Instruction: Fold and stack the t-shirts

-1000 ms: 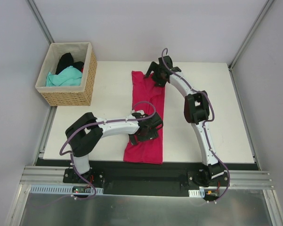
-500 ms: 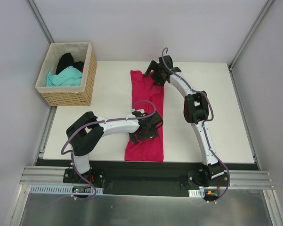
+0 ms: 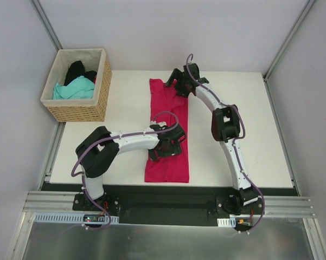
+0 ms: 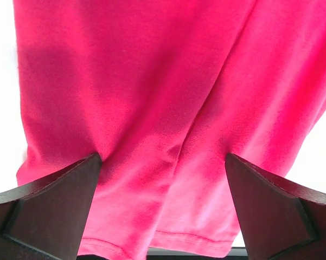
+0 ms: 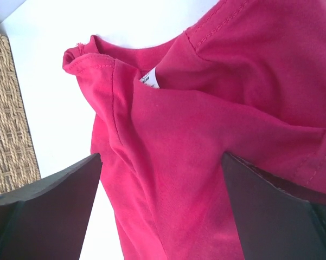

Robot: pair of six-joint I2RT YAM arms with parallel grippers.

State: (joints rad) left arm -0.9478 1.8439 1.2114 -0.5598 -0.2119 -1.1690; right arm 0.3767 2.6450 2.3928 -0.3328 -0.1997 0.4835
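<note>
The crimson-pink t-shirt has a near hem corner [image 3: 146, 180] on the side toward the wicker basket. My left gripper will close there.
The crimson-pink t-shirt [image 3: 168, 111] lies as a long narrow strip down the middle of the table, its hem at the near edge. My left gripper [image 3: 165, 147] stands open low over the shirt's near half. In the left wrist view its gripper [image 4: 163, 157] has wide-apart fingers [image 4: 49, 211] framing creased pink cloth [image 4: 152, 81] and the hem. My right gripper [image 3: 180, 86] is open at the far collar end. Between its spread jaws in the right wrist view [image 5: 161, 157] lies the shirt [image 5: 206, 135], its white neck label [image 5: 150, 78] showing. A teal t-shirt [image 3: 73, 89] and a black one [image 3: 74, 70] are in the basket.
The woven wicker basket [image 3: 78, 111] stands off the table's far-left corner; its side also shows in the right wrist view [image 5: 8, 108]. Bare white table [image 3: 244, 124] lies to both sides of the shirt. Grey walls and metal rails enclose the cell.
The pink strip has shifted slightly and lies straighter, its far end a little further left. My left gripper has crept left and away over it. Both grippers stayed open.
</note>
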